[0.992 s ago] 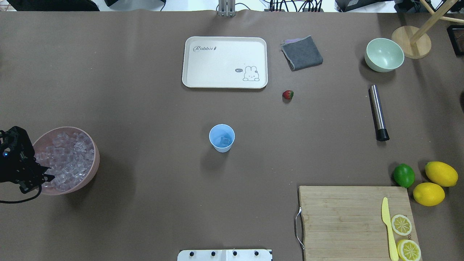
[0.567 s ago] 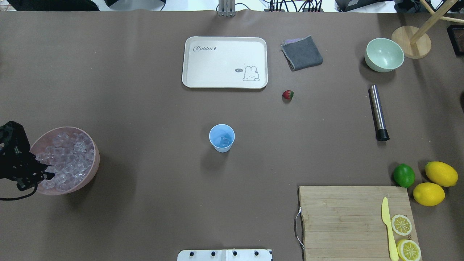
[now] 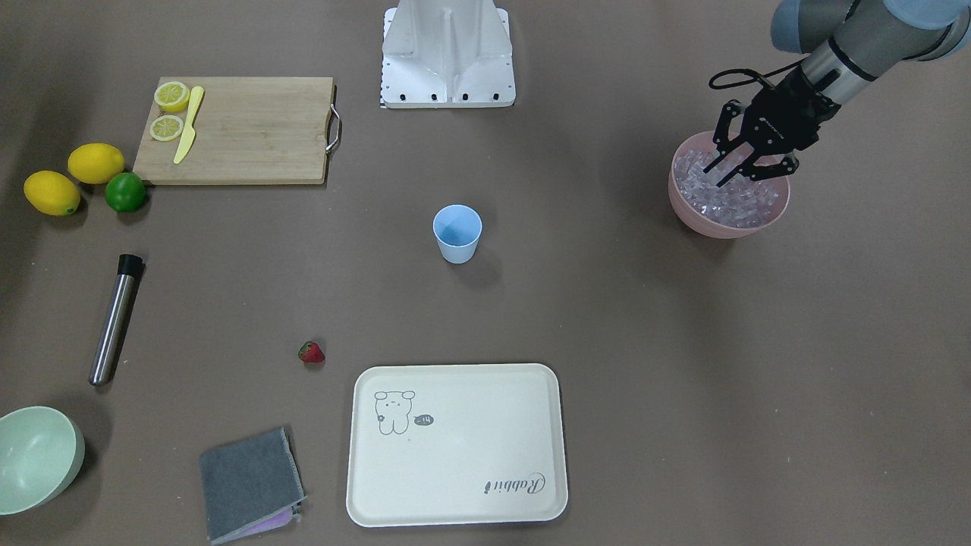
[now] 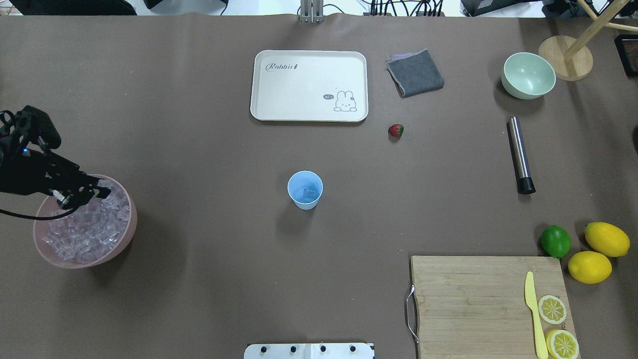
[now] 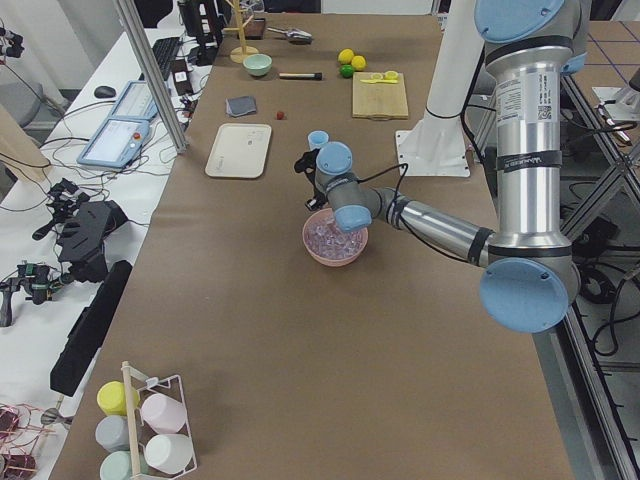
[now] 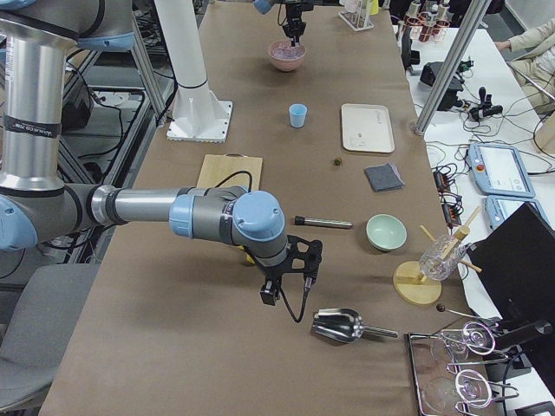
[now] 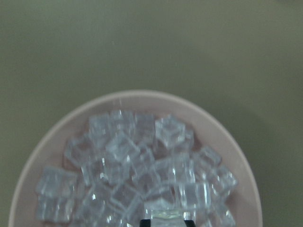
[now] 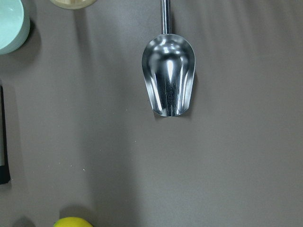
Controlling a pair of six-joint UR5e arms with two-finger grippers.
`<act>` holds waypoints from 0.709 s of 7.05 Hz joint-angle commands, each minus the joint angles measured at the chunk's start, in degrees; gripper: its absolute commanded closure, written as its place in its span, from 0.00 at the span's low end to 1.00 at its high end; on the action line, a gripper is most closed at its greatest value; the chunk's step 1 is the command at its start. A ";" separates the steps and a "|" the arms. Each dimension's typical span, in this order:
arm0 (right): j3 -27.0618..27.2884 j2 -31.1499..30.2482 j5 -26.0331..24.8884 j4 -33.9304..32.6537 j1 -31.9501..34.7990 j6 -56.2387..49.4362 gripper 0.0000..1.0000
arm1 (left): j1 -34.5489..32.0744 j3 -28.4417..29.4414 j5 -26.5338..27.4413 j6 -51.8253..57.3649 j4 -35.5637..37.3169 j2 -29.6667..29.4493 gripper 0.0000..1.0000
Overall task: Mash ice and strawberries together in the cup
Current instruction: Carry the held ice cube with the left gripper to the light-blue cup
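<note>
My left gripper is going to let go, and then the ice cube will rest at the bottom of the light-blue cup (image 3: 457,236) standing in the middle of the table.
The light-blue cup (image 4: 305,189) stands mid-table with one ice cube (image 4: 310,192) inside; it also shows in the front view (image 3: 457,233). The strawberry (image 4: 396,130) lies alone, far right of the cup. A pink bowl (image 4: 130,219) at the left holds many ice cubes (image 4: 84,232). My left gripper (image 4: 82,194) hangs over the bowl's far side; in the left wrist view one ice cube (image 7: 165,215) sits between its fingertips. My right gripper (image 6: 286,290) shows only in the exterior right view, above a metal scoop (image 8: 168,82); it is open and empty.
A cream tray (image 4: 309,85), grey cloth (image 4: 415,73) and pale green bowl (image 4: 528,75) lie at the far side. A steel muddler (image 4: 520,154), a lime (image 4: 555,241), two lemons (image 4: 606,239) and a cutting board (image 4: 473,299) with knife and lemon slices are on the right.
My left gripper has moved from the bowl's near left edge across to its far side. Nothing else has moved.
</note>
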 commanded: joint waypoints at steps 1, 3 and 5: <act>-0.11 -0.19 0.05 0.16 0.00 -0.03 0.00 | 1.72 2.52 1.77 -11.64 5.05 -14.21 1.00; -0.20 -0.10 -0.04 0.16 0.00 -0.03 0.00 | 13.27 3.06 14.03 -18.84 10.42 -22.84 1.00; -0.38 0.25 -0.04 0.16 -0.09 0.05 0.00 | 22.52 5.78 25.30 -21.59 15.79 -31.12 1.00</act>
